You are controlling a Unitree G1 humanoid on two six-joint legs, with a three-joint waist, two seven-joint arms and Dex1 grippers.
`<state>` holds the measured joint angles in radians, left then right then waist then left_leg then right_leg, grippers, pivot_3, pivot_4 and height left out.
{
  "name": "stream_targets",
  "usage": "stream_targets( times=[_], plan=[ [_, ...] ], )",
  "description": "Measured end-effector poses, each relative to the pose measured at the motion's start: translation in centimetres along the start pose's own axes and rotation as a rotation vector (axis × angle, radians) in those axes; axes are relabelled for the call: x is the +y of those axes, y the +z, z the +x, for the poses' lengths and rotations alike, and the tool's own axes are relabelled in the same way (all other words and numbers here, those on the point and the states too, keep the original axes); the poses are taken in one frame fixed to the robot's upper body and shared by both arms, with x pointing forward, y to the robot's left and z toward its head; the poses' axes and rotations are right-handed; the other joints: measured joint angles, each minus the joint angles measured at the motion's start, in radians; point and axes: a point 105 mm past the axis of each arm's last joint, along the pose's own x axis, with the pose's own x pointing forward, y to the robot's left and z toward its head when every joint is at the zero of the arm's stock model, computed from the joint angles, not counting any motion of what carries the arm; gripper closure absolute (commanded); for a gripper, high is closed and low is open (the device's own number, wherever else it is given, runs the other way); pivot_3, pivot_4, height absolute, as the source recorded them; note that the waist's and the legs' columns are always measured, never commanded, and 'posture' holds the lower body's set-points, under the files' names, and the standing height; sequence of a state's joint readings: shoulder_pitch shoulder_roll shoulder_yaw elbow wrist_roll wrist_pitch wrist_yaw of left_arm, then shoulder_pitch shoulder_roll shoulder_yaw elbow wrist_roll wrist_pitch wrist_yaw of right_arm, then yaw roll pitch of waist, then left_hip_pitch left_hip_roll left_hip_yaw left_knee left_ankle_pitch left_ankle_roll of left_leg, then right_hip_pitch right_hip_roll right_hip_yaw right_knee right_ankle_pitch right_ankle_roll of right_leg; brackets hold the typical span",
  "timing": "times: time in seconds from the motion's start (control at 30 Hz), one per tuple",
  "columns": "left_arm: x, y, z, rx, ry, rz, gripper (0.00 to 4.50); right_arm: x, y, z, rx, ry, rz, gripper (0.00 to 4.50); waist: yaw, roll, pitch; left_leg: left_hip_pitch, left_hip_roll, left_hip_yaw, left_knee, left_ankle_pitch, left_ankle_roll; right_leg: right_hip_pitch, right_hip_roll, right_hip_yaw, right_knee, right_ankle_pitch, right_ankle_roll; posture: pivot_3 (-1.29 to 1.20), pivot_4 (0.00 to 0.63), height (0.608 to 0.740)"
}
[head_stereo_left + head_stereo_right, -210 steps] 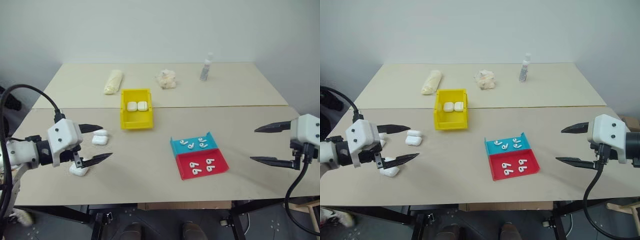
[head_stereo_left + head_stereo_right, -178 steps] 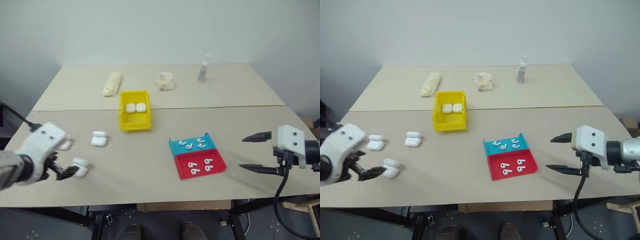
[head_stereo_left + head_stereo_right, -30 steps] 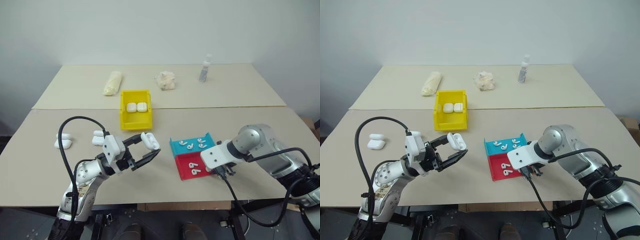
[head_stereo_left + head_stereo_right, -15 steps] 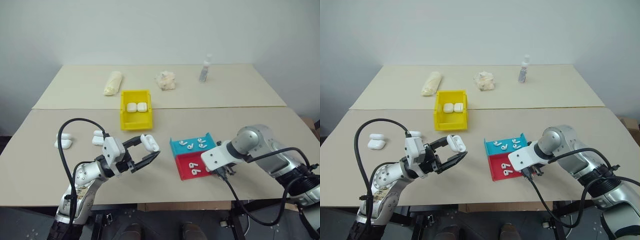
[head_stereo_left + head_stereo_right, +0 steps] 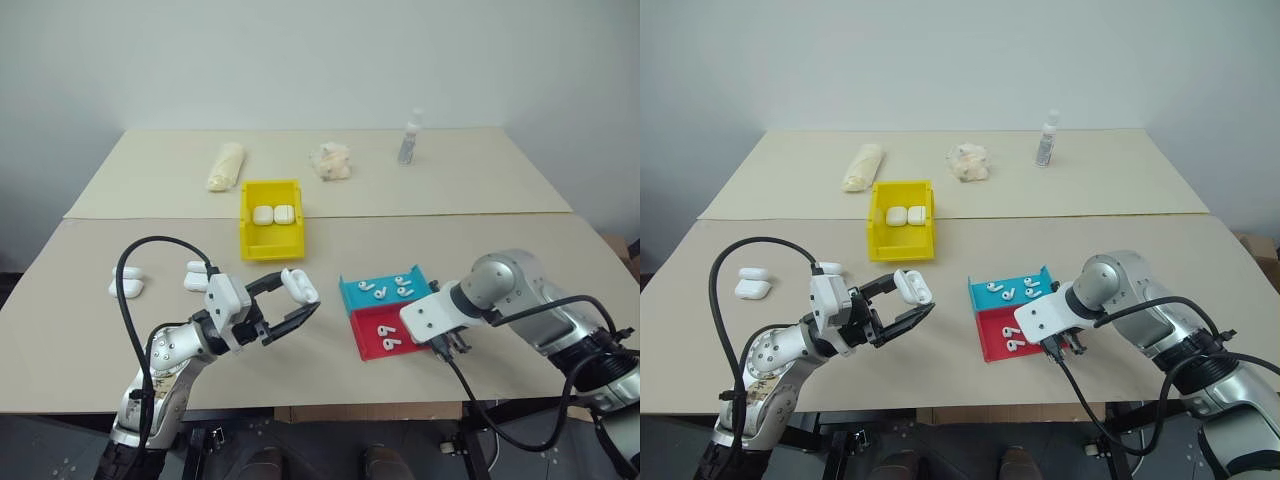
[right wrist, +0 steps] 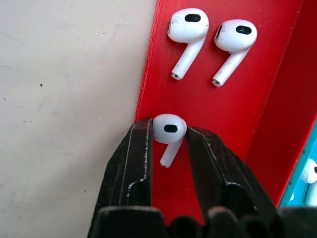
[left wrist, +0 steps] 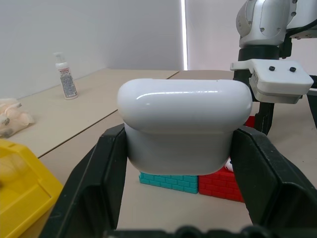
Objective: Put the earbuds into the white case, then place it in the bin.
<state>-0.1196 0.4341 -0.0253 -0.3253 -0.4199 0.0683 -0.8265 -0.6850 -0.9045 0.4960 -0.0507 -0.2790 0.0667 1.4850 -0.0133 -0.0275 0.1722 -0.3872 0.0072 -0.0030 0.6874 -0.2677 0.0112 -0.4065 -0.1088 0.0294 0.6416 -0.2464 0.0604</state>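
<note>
The robot's right gripper should release the earbud inside the white case (image 5: pixel 301 288) between the fingers of the left gripper.
My left gripper (image 5: pixel 300 295) is shut on a white case (image 5: pixel 297 283) and holds it above the table, left of the trays. In the left wrist view the case (image 7: pixel 183 124) sits squeezed between both fingers (image 7: pixel 106 168). My right gripper (image 6: pixel 168 131) points down into the red tray (image 6: pixel 208 99), its fingertips (image 6: pixel 142 130) pressed on either side of one earbud (image 6: pixel 169 129). Two more earbuds (image 6: pixel 187 29) lie beyond it. The yellow bin (image 5: pixel 272 250) stands behind, with two cases (image 5: pixel 273 214) inside.
A teal tray (image 5: pixel 350 291) holding several earbuds adjoins the red tray (image 5: pixel 372 347). Loose cases (image 5: pixel 125 287) lie at the table's left. A rolled cream cloth (image 5: pixel 226 165), a crumpled wad (image 5: pixel 332 160) and a small bottle (image 5: pixel 409 138) stand at the back.
Since the earliest frames my left gripper has picked a case off the table's left side and brought it toward the middle. My right gripper has come in from the right edge down into the red tray.
</note>
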Motion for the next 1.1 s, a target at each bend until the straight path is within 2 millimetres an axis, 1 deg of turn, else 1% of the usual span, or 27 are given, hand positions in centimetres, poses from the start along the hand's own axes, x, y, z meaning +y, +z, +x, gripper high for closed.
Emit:
stream_targets(
  times=[0.07, 0.17, 0.53, 0.63, 0.67, 0.73, 0.8, 0.87, 0.93, 0.97, 1.03, 1.1],
  plan=[
    [0.0, 0.0, 0.0, 0.000, 0.001, 0.000, 1.70, 0.0, 0.0, 0.0, 0.003, -0.002, -0.002, 3.01, 0.000, 0.000, 0.000, 0.000, 0.000, 0.000, 0.000, 0.000, 0.000, 0.000, 0.000, 0.000, 0.000, 0.000, 0.000, 0.00, 0.150, 0.740],
    [0.0, 0.0, 0.0, 0.001, 0.001, 0.001, 1.70, 0.0, 0.0, 0.0, 0.001, 0.001, -0.005, 3.52, 0.000, 0.000, 0.000, 0.000, 0.000, 0.000, 0.000, 0.000, 0.000, 0.000, 0.000, 0.000, 0.000, 0.000, 0.000, 0.00, 0.150, 0.740],
    [0.0, 0.0, 0.0, 0.002, 0.001, 0.001, 1.70, 0.1, 0.2, 0.0, -0.004, -0.009, -0.003, 3.52, 0.000, 0.000, 0.000, 0.000, 0.000, 0.000, 0.000, 0.000, 0.000, 0.001, 0.000, 0.000, 0.000, 0.000, 0.000, 0.00, 0.150, 0.740],
    [-0.1, 0.1, 0.1, -0.010, -0.001, -0.006, 1.70, 0.2, 0.8, -0.3, -0.042, -0.029, 0.019, 3.52, 0.001, 0.000, 0.000, 0.000, 0.000, -0.001, 0.000, 0.000, 0.000, 0.000, 0.000, 0.000, 0.000, 0.000, 0.000, 0.00, 0.150, 0.740],
    [-0.1, 0.2, 0.2, -0.019, -0.004, -0.009, 1.70, 0.1, 1.2, -0.7, -0.065, -0.047, 0.037, 3.52, 0.001, 0.000, 0.000, -0.001, 0.000, -0.002, 0.000, 0.000, 0.000, 0.000, 0.000, 0.000, 0.000, 0.000, 0.000, 0.00, 0.150, 0.740],
    [-0.2, 1.1, 0.7, -0.054, -0.021, 0.003, 1.70, -0.9, 2.2, -2.9, -0.135, -0.131, 0.082, 3.52, 0.001, 0.000, 0.000, -0.001, 0.000, -0.003, 0.000, 0.000, 0.000, -0.001, 0.000, 0.000, 0.000, 0.000, 0.000, 0.00, 0.150, 0.740],
    [-0.4, 2.3, 1.1, -0.096, -0.048, 0.003, 1.70, -2.4, 3.5, -6.0, -0.249, -0.245, 0.154, 3.52, 0.001, 0.000, 0.000, -0.001, 0.000, -0.003, 0.000, 0.000, 0.000, -0.001, 0.000, 0.000, 0.000, 0.000, 0.000, 0.00, 0.150, 0.740],
    [-0.8, 3.2, 1.5, -0.127, -0.078, -0.005, 1.70, -3.7, 4.8, -9.8, -0.378, -0.375, 0.197, 3.52, 0.001, 0.000, 0.000, -0.001, 0.000, -0.004, 0.000, 0.000, 0.000, -0.001, 0.000, -0.001, 0.000, 0.000, 0.000, 0.00, 0.150, 0.740],
    [-1.2, 3.8, 1.7, -0.152, -0.106, -0.011, 1.70, -4.3, 6.0, -12.9, -0.523, -0.483, 0.211, 3.52, 0.002, 0.000, 0.000, -0.001, 0.000, -0.004, 0.000, 0.000, 0.000, 0.000, 0.000, -0.001, -0.001, 0.000, 0.000, 0.00, 0.150, 0.740],
    [-1.3, 3.9, 1.7, -0.160, -0.121, -0.023, 1.70, -4.5, 6.6, -14.0, -0.605, -0.525, 0.217, 3.52, 0.002, 0.000, 0.000, -0.001, 0.000, -0.004, 0.000, 0.000, 0.000, 0.001, 0.000, -0.001, -0.001, 0.000, 0.000, 0.00, 0.150, 0.740],
    [-1.6, 4.2, 1.9, -0.174, -0.154, -0.039, 1.70, -4.7, 7.9, -15.7, -0.774, -0.592, 0.209, 3.52, 0.002, 0.000, 0.000, -0.001, 0.000, -0.004, 0.000, 0.000, 0.000, 0.001, 0.000, -0.001, -0.001, 0.000, 0.000, 0.00, 0.150, 0.740],
    [-1.8, 4.6, 2.2, -0.187, -0.190, -0.048, 1.70, -4.8, 8.7, -16.5, -0.903, -0.624, 0.208, 3.52, 0.001, 0.000, 0.000, -0.001, 0.000, -0.004, 0.000, 0.000, 0.000, 0.001, 0.000, -0.001, 0.000, 0.000, 0.000, 0.00, 0.150, 0.740]
  ],
)
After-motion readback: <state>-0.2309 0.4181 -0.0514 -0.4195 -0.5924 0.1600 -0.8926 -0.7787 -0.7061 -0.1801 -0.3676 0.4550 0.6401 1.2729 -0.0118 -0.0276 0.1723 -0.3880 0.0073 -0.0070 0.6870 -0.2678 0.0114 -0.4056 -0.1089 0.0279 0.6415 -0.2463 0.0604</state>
